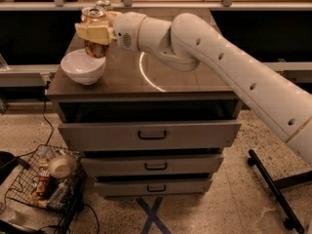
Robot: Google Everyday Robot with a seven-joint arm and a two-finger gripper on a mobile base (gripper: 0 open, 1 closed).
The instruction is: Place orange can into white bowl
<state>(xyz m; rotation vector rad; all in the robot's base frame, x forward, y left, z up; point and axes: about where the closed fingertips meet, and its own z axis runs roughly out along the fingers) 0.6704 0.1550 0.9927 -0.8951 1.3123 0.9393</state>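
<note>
I will use my gripper to set the orange can down in the white bowl (75,62), by the side that faces away from my arm.
The orange can (94,47) is slim, orange-brown, with a silver top, and stands upright in my gripper (94,32). The pale yellow fingers (92,33) are shut around its middle. The can hangs in the air just above the far right rim of the white bowl (82,67), which sits on the left part of the brown cabinet top (175,79). My white arm reaches in from the right.
A second can with a silver top (103,5) stands at the back of the cabinet top, behind my gripper. Three closed drawers (151,134) are below. A wire basket (44,179) with a tan bowl and packets sits on the floor at left.
</note>
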